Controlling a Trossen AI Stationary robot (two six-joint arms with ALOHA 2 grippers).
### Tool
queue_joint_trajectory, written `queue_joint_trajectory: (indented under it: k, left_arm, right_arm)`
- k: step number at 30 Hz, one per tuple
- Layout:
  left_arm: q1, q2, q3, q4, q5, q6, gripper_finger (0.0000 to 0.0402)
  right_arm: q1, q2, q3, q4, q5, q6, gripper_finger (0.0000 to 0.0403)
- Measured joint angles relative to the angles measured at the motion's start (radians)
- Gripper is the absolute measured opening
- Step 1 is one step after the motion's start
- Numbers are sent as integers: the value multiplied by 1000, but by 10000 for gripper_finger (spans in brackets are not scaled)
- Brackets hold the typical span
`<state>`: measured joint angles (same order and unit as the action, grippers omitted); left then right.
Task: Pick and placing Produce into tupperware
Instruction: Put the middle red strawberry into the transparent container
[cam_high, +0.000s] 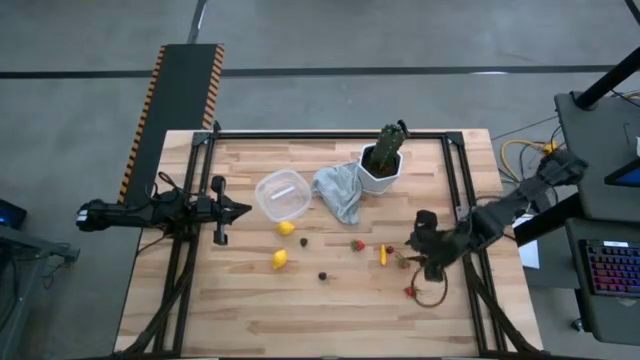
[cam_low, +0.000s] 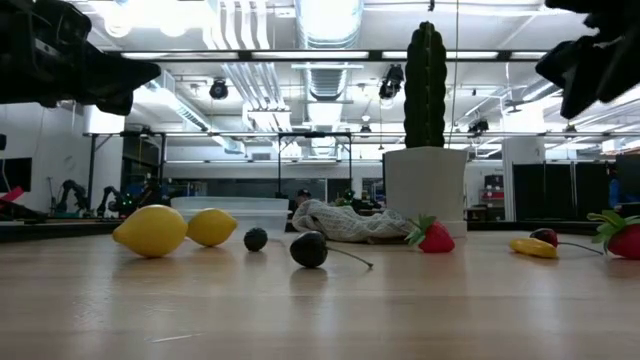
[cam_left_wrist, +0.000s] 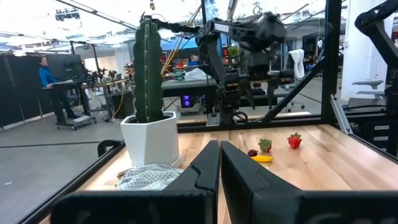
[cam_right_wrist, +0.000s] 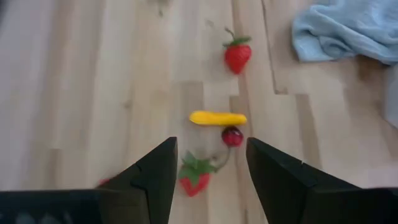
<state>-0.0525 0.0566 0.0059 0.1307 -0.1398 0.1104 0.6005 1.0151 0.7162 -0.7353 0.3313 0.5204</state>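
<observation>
I need to bring the fingers of my right gripper closed on the green leaves of the strawberry (cam_high: 402, 261) (cam_right_wrist: 198, 164) that is beside the dark red cherry.
The produce lies scattered on the wooden table. There are two yellow lemons (cam_high: 286, 228) (cam_high: 280, 259), two dark pieces (cam_high: 304, 241) (cam_high: 323, 275), a strawberry (cam_high: 357, 245), and a thin yellow-orange piece (cam_high: 383, 254) with a dark red cherry (cam_right_wrist: 232, 136) beside it. Two more strawberries (cam_right_wrist: 194, 177) (cam_high: 410, 292) lie near the right arm. The clear tupperware (cam_high: 282, 195) stands behind the lemons. My right gripper (cam_right_wrist: 211, 146) hangs open above the table, over the strawberry beside the cherry. My left gripper (cam_high: 245, 210) is shut and waits left of the tupperware.
A grey cloth (cam_high: 340, 192) lies crumpled between the tupperware and the white hexagonal pot (cam_high: 380, 172) holding a green cactus (cam_low: 425, 85). Black frame rails (cam_high: 462, 200) run along the table's sides. Bare wood stretches along the near edge (cam_high: 300, 320). A person (cam_left_wrist: 46, 78) stands far off in the room.
</observation>
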Motion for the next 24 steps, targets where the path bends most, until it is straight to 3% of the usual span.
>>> queue_joint_trajectory:
  k: [8,24]
  left_arm:
    - [0,1,0,11,0,-1,0]
    - [-1,2,0,19,0,0,0]
  right_arm:
    - [89,156,-42,0,62,145,184]
    - [87,311,-39,124,69,126,171]
